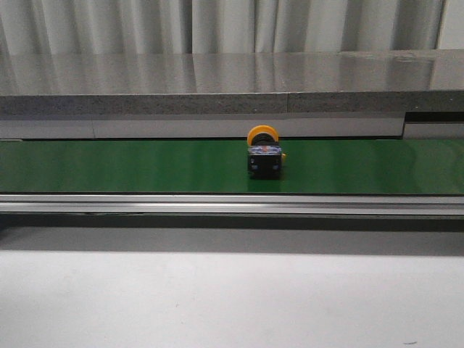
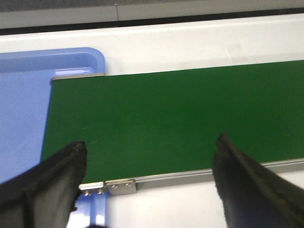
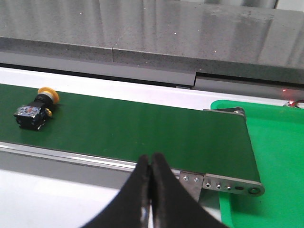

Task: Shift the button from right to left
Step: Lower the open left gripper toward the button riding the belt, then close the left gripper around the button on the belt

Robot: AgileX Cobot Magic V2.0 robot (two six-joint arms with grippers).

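My left gripper is to go to the button next and close on its black body point(image 1: 264, 164), just under the yellow-orange head.
The button point(image 1: 263, 154), a black boxy body with a round yellow-orange head, lies on the green conveyor belt point(image 1: 130, 165) just right of the belt's middle in the front view. It also shows in the right wrist view point(image 3: 35, 109), far from my right gripper point(image 3: 150, 164), which is shut and empty near the belt's front rail. My left gripper point(image 2: 149, 156) is open wide and empty over the left end of the belt point(image 2: 180, 123). The button does not show in the left wrist view. Neither gripper shows in the front view.
A blue tray point(image 2: 28, 95) sits at the belt's left end. A green tray point(image 3: 270, 156) sits at the belt's right end. A metal rail point(image 1: 232, 204) runs along the belt's front edge. A grey stone ledge point(image 1: 217, 87) runs behind the belt.
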